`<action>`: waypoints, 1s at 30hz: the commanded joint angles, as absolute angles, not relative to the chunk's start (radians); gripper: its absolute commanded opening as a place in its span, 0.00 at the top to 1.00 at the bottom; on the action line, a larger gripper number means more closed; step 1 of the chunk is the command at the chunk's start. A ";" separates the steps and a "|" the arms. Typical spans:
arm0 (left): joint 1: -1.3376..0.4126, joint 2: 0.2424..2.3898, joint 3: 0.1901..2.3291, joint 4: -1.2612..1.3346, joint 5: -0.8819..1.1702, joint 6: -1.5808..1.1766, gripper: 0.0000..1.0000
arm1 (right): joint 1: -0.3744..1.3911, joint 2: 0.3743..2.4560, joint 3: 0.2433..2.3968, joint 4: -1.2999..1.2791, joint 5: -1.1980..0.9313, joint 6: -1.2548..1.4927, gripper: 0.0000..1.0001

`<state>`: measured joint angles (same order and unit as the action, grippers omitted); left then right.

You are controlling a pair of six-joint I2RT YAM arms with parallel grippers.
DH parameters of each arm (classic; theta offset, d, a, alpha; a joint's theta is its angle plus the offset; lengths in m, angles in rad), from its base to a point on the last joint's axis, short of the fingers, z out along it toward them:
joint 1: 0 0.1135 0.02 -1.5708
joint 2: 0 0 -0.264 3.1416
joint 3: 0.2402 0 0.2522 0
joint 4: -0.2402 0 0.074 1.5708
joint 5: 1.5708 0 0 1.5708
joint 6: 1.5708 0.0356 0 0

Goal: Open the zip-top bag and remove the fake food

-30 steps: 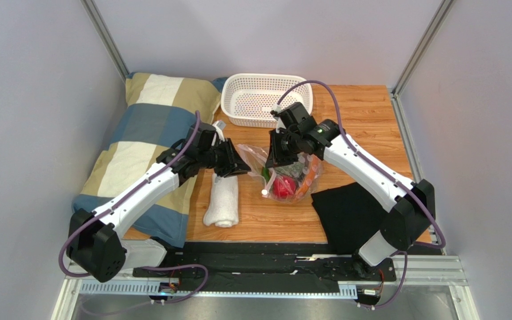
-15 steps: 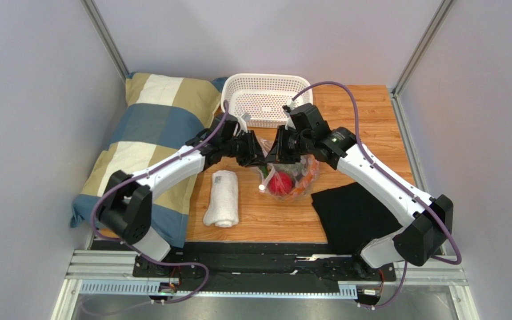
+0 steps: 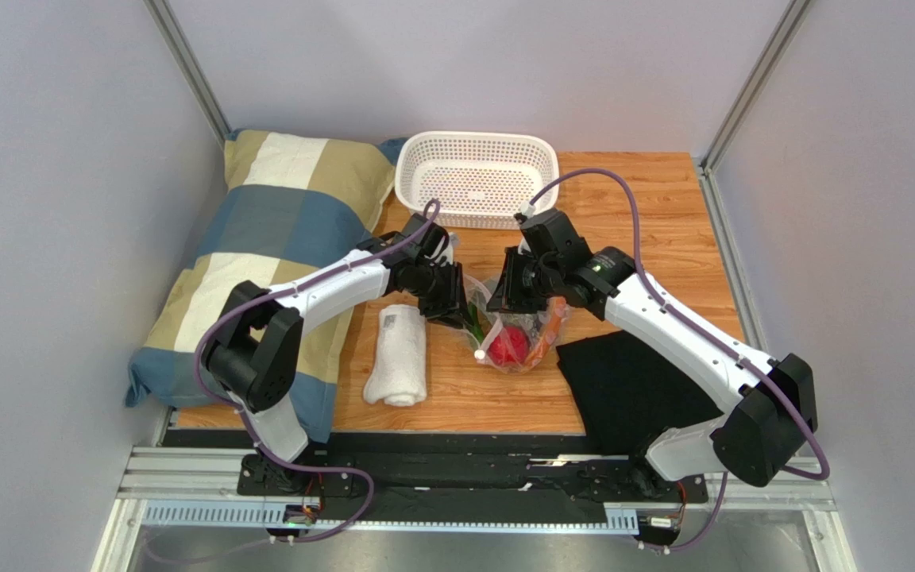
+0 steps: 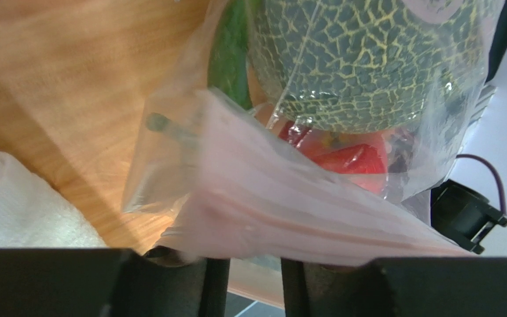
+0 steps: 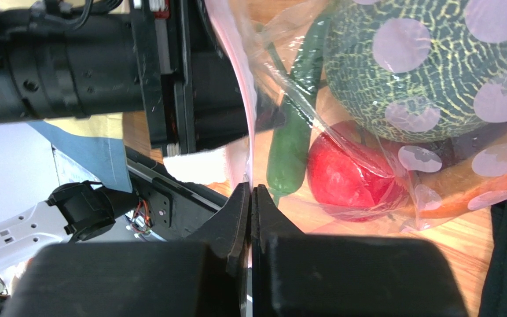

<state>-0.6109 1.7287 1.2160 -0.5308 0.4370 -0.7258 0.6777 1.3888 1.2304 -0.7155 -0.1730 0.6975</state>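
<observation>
The bag's zip lies across my left gripper's fingers. My right gripper should pull the bag's edge aside while my left gripper takes the green pepper (image 5: 290, 148).
The zip-top bag (image 3: 522, 337) lies mid-table, clear with pale dots, holding the fake food: a netted green round piece (image 5: 428, 72), a red tomato (image 5: 349, 168), a slim green pepper (image 5: 292, 132) and an orange piece (image 5: 481, 191). My right gripper (image 5: 251, 198) is shut on the bag's thin upper edge, standing over its far side (image 3: 508, 298). Facing it from the left, my left gripper (image 3: 456, 308) is at the bag's mouth. Its jaws stand apart (image 4: 255, 264), with the pinkish zip strip (image 4: 289, 205) draped across their tips. The white slider (image 3: 478, 354) hangs at the bag's near-left corner.
A rolled white towel (image 3: 397, 354) lies just left of the bag. A white basket (image 3: 474, 218) stands behind it. A checked pillow (image 3: 254, 256) fills the left side, and a black cloth (image 3: 629, 381) lies at the right front.
My left arm has swung right, from over the towel to the bag's mouth. The right gripper, holding the bag's edge, has shifted slightly nearer with it.
</observation>
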 commanded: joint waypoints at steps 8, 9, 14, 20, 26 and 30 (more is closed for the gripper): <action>-0.686 1.792 1.227 -0.505 0.453 -0.729 0.53 | 0.680 1.302 1.109 -0.603 -0.167 0.795 1.00; -0.692 1.801 1.220 -0.486 0.459 -0.736 0.51 | 0.678 1.298 1.095 -0.598 -0.170 0.807 1.00; -0.695 1.833 1.215 -0.442 0.440 -0.770 0.49 | 0.680 1.286 1.066 -0.586 -0.175 0.831 1.00; -0.696 1.844 1.227 -0.407 0.416 -0.749 0.70 | 0.678 1.246 1.016 -0.594 -0.155 0.836 1.00; -0.696 1.732 1.230 -0.428 0.388 -0.713 0.93 | 0.680 1.197 0.951 -0.574 -0.118 0.756 1.00; -0.706 1.704 1.209 -0.456 0.396 -0.719 0.83 | 0.680 1.164 0.916 -0.546 -0.115 0.741 1.00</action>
<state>-0.6941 1.7794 1.2106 -0.4458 0.3996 -0.7376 0.6777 1.2148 0.9413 -0.6098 -0.1455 0.7826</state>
